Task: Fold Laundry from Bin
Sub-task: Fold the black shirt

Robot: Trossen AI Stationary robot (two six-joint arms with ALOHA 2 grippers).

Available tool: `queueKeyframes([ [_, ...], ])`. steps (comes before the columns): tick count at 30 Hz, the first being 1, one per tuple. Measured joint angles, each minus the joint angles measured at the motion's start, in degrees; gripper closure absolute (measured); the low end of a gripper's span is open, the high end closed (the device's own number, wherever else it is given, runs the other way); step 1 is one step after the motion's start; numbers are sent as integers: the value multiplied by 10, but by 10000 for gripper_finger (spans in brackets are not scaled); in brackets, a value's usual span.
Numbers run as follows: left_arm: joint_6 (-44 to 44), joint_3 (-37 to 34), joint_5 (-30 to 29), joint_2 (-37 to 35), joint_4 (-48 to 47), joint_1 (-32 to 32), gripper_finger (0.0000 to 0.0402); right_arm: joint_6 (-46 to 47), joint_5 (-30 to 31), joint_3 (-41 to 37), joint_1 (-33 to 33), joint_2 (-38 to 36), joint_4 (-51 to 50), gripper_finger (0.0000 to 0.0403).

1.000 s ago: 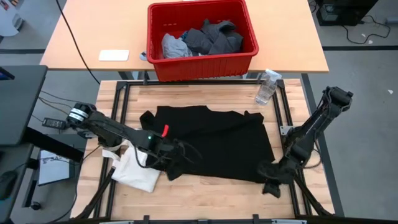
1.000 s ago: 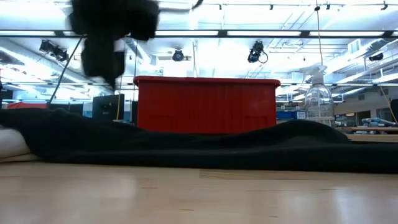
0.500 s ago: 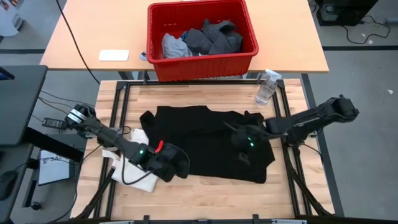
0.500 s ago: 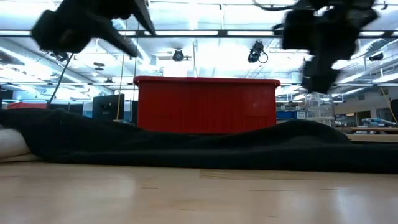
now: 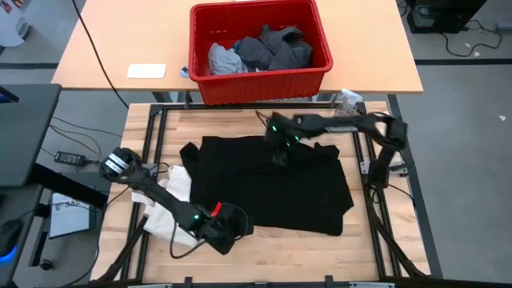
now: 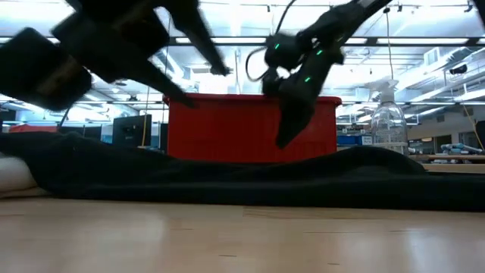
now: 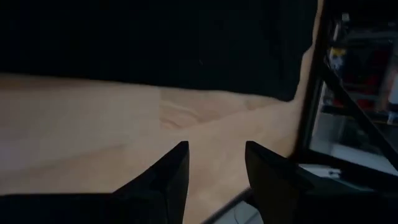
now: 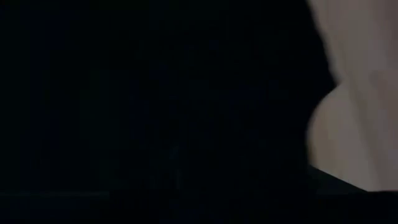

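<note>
The black T-shirt overlaps the cream tote bag, so I should use my right gripper to take the T-shirt's far edge (image 5: 259,140) and help my left gripper lift it clear before folding.
A black T-shirt (image 5: 276,184) lies spread flat on the wooden work table (image 5: 264,244). The red bin (image 5: 260,48) stands on the farther table and holds grey and dark laundry (image 5: 260,50). My left gripper (image 7: 214,171) hangs open above the table by the shirt's near left corner (image 5: 228,230), with nothing between its fingers. My right gripper (image 5: 280,150) points down over the shirt's far edge, near the middle, and in the low view (image 6: 285,135) it hangs above the cloth. The right wrist view shows little but black cloth (image 8: 155,112).
A cream tote bag (image 5: 172,210) lies at the table's left, partly under my left arm and the shirt. A clear spray bottle (image 5: 346,100) stands at the far right corner, behind my right arm. A white flat thing (image 5: 146,70) lies on the far table.
My right gripper has swung from the near right corner across the shirt to its far edge, turning as it went. My left gripper has gone toward the near edge and a little right, along the shirt's left side, rolling about its own line. The shirt lies as before.
</note>
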Motion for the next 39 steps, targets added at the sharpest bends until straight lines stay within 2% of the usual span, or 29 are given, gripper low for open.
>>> queueKeyframes([
  [5, 1, 0, 26, 22, 32, 4, 241, -48, -7, 92, -59, 87, -35, 193],
  [10, -9, 0, 34, 30, 57, -2, 241, -79, -35, 159, -80, 167, -111, 166],
  [15, -8, 1, 36, 32, 57, -1, 241, -102, -23, 178, -78, 204, -136, 139],
  [19, -13, 1, 34, 37, 50, -1, 241, -101, -49, 178, -79, 204, -140, 144],
  [22, -17, 1, 35, 47, 54, 9, 241, -101, -26, 178, -72, 204, -153, 188],
  [25, -12, 0, 36, 48, 51, 24, 241, -75, -3, 177, -67, 204, -184, 267],
  [28, -10, 1, 36, 49, 24, 37, 241, -51, -26, 176, -68, 204, -222, 363],
  [30, -19, 0, 37, 57, 24, 50, 241, -49, -49, 176, -69, 204, -246, 386],
  [32, -22, 0, 40, 66, 43, 64, 241, -45, -54, 176, -68, 205, -266, 369],
  [36, -20, 0, 47, 88, 97, 90, 241, -24, -52, 175, -68, 205, -272, 297],
  [39, -8, 0, 81, 90, 113, 93, 241, -11, -57, 175, -75, 205, -271, 243],
])
